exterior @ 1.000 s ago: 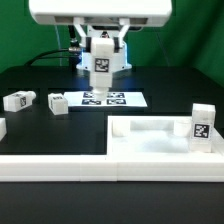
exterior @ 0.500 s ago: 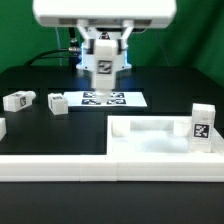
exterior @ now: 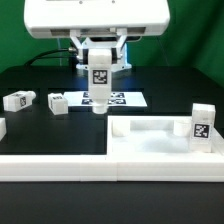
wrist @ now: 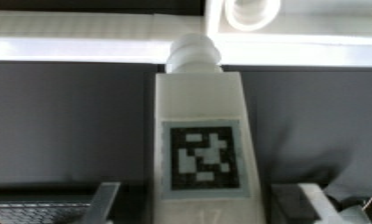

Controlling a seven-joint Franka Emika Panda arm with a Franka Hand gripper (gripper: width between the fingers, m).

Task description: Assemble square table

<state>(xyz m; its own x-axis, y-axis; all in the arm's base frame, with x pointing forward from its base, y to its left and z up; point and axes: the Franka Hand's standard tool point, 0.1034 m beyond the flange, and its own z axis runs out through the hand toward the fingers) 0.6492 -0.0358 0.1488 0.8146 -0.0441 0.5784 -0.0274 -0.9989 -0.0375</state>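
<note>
Next, I let go of the white table leg in the table top's front corner hole (exterior: 123, 149), across from the standing leg. The white table leg is now held upright in the air.
My gripper (exterior: 100, 60) is shut on a white table leg (exterior: 100, 88), held upright in the air with its tag facing the camera. In the wrist view the leg (wrist: 201, 130) runs between my fingers (wrist: 112, 200), its round tip pointing toward the square table top (wrist: 307, 25) and a corner hole (wrist: 254, 12). The table top (exterior: 150, 137) lies at the exterior view's lower right. A tagged leg (exterior: 202, 126) stands at its right side. Two legs (exterior: 18, 100) (exterior: 58, 103) lie at the left.
The marker board (exterior: 128, 98) lies flat behind the held leg. A long white bar (exterior: 55, 165) edges the black surface in front. Another white part (exterior: 2, 127) shows at the left edge. The robot base stands at the back.
My gripper has come down and toward the table top with the leg still in it. The leg now hangs lower, over the marker board's front edge. Other parts have not moved.
</note>
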